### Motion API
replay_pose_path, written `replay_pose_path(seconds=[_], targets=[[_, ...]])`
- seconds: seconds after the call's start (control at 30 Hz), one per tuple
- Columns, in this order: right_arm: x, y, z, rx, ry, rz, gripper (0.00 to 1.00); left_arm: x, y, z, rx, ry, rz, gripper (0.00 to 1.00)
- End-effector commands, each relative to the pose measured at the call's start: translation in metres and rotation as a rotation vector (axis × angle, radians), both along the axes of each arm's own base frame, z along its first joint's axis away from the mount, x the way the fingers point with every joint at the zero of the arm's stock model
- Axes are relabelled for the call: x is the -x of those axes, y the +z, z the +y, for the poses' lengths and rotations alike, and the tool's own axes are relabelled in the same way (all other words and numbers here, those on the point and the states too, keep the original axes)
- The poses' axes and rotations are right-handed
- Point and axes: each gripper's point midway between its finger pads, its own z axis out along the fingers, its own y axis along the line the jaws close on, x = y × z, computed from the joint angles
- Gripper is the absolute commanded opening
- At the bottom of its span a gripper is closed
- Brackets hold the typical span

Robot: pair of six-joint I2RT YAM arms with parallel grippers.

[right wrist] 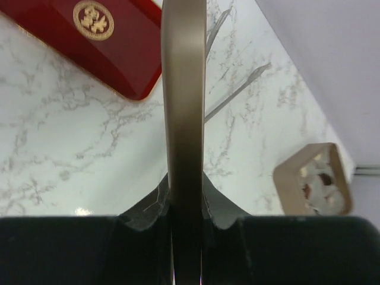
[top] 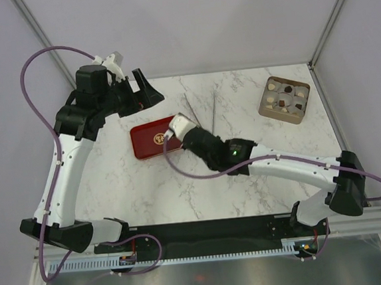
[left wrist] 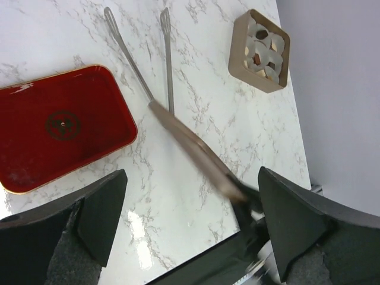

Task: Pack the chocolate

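Next, my right gripper lets go of the tan lid on the rim of the tan box (top: 271, 92) (right wrist: 311, 164), on the side that faces the red tin.
The chocolate (top: 286, 89) is a set of small white and dark pieces in a tan square box (top: 269, 106) at the far right of the marble table; the box also shows in the left wrist view (left wrist: 240, 41) and the right wrist view (right wrist: 288, 184). My right gripper (top: 200, 135) is shut on the tan lid of the chocolate box; on the table lie metal tongs (right wrist: 184, 89), whose two prongs (left wrist: 136, 65) point toward the far edge. My left gripper (left wrist: 190, 178) hangs open above the table at the back left, with nothing between its fingers (left wrist: 101, 208).
A red rectangular tin (top: 151, 139) with a gold emblem lies flat left of centre, just beside the tongs and below the left gripper. Grey walls close off the table at the back and sides.
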Motion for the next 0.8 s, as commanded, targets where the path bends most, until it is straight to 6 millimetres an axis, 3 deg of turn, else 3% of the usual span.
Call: replay_pose_path(seconds=[0.0,0.17,0.2,0.23,0.27,0.3,0.37,0.4,0.43,0.47,0.5,0.6,0.7,0.77], targets=[[-0.031,0.054,-0.010,-0.393,-0.036,0.125,0.00,0.002,0.023,0.017,0.019,0.061,-0.058,1.00],[-0.080,0.085,-0.054,-0.632,-0.140,0.190,0.00,0.008,0.024,0.036,-0.027,0.130,-0.106,1.00],[-0.101,0.094,-0.079,-0.701,-0.222,0.181,0.00,0.009,0.022,0.039,-0.034,0.138,-0.111,1.00],[-0.110,0.097,-0.084,-0.746,-0.225,0.198,0.00,0.009,0.008,0.040,-0.054,0.136,-0.091,1.00],[-0.121,0.097,-0.093,-0.786,-0.252,0.212,0.00,0.009,0.006,0.039,-0.049,0.134,-0.100,1.00],[-0.141,0.102,-0.120,-0.870,-0.330,0.207,0.00,0.014,-0.008,0.039,-0.051,0.122,-0.079,1.00],[-0.159,0.106,-0.130,-0.992,-0.324,0.252,0.00,0.018,-0.020,0.035,-0.043,0.097,-0.069,1.00],[-0.173,0.103,-0.157,-1.045,-0.371,0.247,0.00,0.022,-0.035,0.029,-0.030,0.062,-0.049,1.00],[-0.181,0.111,-0.159,-1.142,-0.357,0.263,0.00,0.023,-0.043,0.027,-0.027,0.045,-0.038,1.00],[-0.194,0.104,-0.180,-1.181,-0.397,0.264,0.00,0.025,-0.051,0.025,-0.026,0.031,-0.027,1.00],[-0.200,0.105,-0.186,-1.218,-0.397,0.271,0.00,0.028,-0.071,0.025,-0.041,0.029,0.019,1.00],[-0.219,0.100,-0.207,-1.294,-0.415,0.281,0.00,0.034,-0.098,0.028,-0.060,0.029,0.079,1.00],[-0.231,0.099,-0.226,-1.357,-0.443,0.239,0.00,0.027,-0.101,0.025,-0.067,0.004,0.024,1.00],[-0.241,0.102,-0.252,-1.423,-0.478,0.184,0.00,0.027,-0.107,0.027,-0.077,0.006,0.022,1.00]])
